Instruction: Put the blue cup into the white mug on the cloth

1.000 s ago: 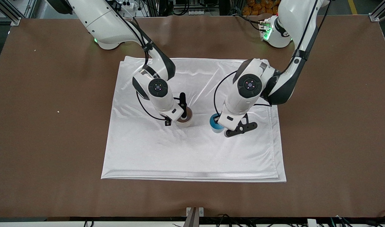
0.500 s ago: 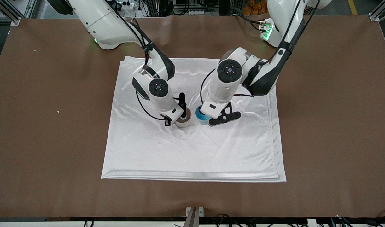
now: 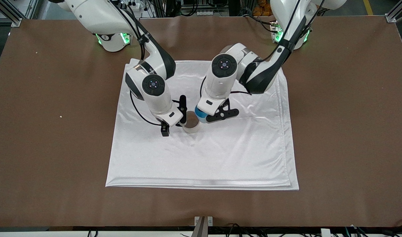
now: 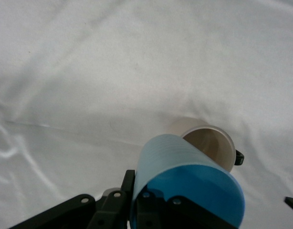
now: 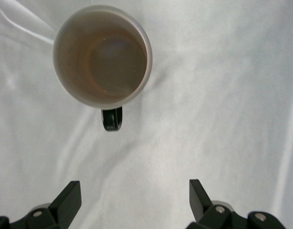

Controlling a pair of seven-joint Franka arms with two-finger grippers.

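Note:
My left gripper is going to release the blue cup inside the opening of the white mug (image 3: 191, 120) (image 4: 211, 146), next to my right gripper.
The white mug (image 3: 190, 123) stands upright on the cloth (image 3: 204, 158), its black handle (image 5: 112, 119) facing my right gripper. My left gripper (image 3: 205, 116) is shut on the rim of the blue cup (image 3: 199, 116) and holds it tilted in the air, just beside the mug's rim on the side toward the left arm's end. In the left wrist view the blue cup (image 4: 184, 181) fills the foreground, with the mug (image 4: 209, 145) just past it. My right gripper (image 3: 174, 115) is open and empty over the cloth, beside the mug (image 5: 102, 57), clear of its handle.
The cloth (image 4: 89, 71) is wrinkled around the mug and lies on a brown table (image 3: 345, 131). Both arms reach in over the cloth's edge nearest the bases.
My left gripper has carried the blue cup toward the right arm's end, up to the mug. My right gripper has let go of the mug, opened and drawn back from it.

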